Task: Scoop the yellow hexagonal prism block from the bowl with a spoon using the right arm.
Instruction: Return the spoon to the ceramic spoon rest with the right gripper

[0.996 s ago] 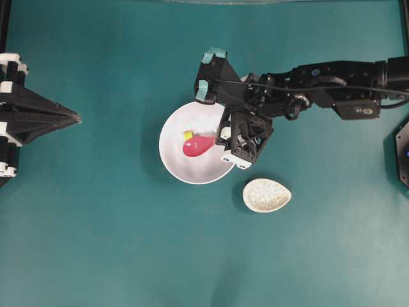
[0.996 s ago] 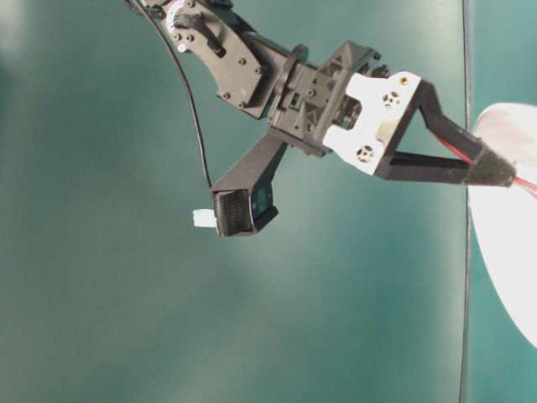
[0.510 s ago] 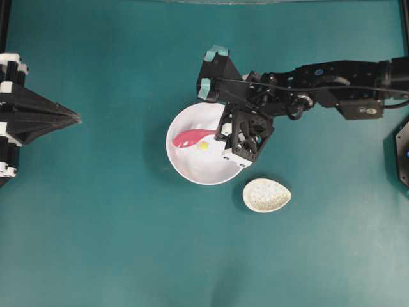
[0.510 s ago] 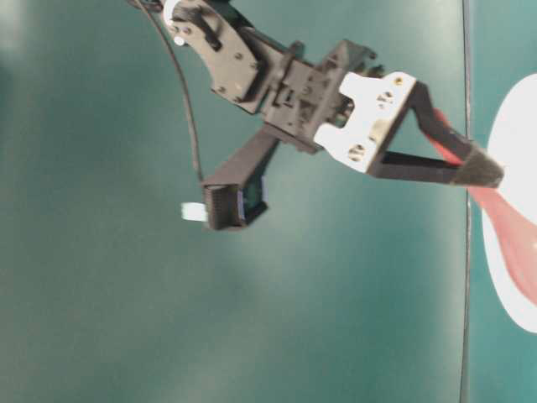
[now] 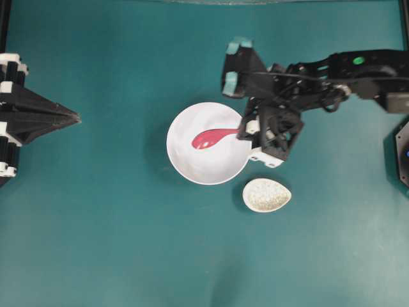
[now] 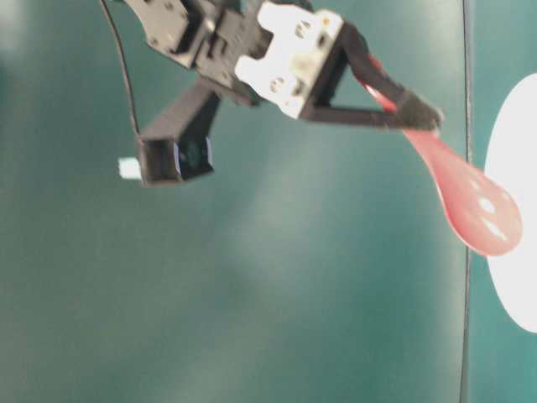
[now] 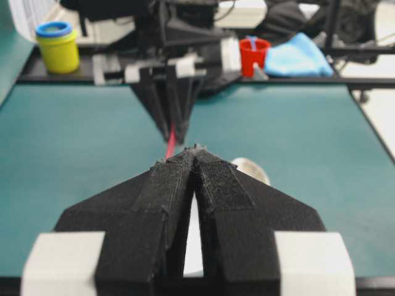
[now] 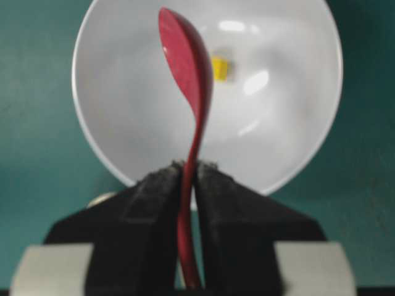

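I should use my right gripper to set the pink-red spoon, now held over the white bowl, down on the speckled oval spoon rest [image 5: 277, 194] next to the white bowl.
My right gripper [image 5: 245, 132] is shut on the handle of the pink-red spoon [image 5: 214, 137] and holds it over the white bowl [image 5: 185, 160]. In the right wrist view the spoon [image 8: 188, 68] is turned on edge between the jaws of the right gripper [image 8: 190, 166]. The yellow block [image 8: 221, 68] lies on the floor of the bowl [image 8: 123, 123], just right of the scoop. It does not show in the overhead view. At table level the spoon [image 6: 474, 210] hangs raised beside the bowl [image 6: 513, 252]. The left gripper [image 5: 77, 117] rests shut at the far left.
A speckled oval spoon rest [image 5: 266, 195] lies just right of the bowl's near rim, under the right wrist. Beyond the table's far edge stand a yellow jar [image 7: 57, 46], a red cup [image 7: 254, 55] and a blue cloth [image 7: 296, 57].
The right arm has pulled back to the right and risen. The spoon has rolled onto its edge and risen above the bowl. The left arm has stayed still.
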Tool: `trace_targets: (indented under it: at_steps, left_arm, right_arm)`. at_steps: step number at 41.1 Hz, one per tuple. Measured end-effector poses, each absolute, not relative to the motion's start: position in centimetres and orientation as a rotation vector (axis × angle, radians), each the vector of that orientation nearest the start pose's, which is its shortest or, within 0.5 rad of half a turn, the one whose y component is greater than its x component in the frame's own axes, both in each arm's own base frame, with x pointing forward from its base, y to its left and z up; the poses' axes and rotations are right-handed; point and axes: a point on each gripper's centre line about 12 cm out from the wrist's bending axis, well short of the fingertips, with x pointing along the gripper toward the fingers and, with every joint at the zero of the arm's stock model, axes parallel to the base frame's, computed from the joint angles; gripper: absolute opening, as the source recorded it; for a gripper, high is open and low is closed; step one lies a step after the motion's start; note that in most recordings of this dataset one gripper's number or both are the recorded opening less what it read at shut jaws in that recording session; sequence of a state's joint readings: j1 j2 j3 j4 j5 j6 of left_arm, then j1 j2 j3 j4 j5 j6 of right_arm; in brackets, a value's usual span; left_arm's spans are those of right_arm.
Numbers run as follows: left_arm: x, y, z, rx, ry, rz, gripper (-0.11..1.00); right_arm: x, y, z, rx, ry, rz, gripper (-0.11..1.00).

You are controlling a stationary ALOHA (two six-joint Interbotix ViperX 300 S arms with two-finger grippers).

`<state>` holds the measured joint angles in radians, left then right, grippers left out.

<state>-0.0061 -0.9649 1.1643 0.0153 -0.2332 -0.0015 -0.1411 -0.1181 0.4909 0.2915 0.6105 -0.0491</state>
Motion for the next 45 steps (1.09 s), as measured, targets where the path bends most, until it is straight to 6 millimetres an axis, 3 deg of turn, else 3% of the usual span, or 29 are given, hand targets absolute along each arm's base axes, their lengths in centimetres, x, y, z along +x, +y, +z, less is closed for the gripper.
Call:
trace_targets:
  at_steps: [8, 24, 33, 45]
  left_arm:
    - [20.0, -0.2, 29.2, 0.012, -0.032, -0.009, 0.03]
    - [20.0, -0.2, 29.2, 0.013, -0.032, -0.009, 0.03]
    - [20.0, -0.2, 29.2, 0.012, -0.034, -0.011, 0.03]
    - [20.0, -0.2, 29.2, 0.012, -0.032, -0.009, 0.03]
  right_arm:
    - [34.2, -2.8, 23.9, 0.32, 0.926, -0.063, 0.12]
    - [27.0, -0.9, 24.4, 0.328, 0.822, -0.042, 0.12]
    - [24.4, 0.5, 21.5, 0.402, 0.797, -0.053, 0.12]
    - [23.5, 2.9, 18.2, 0.41, 0.736, -0.013, 0.12]
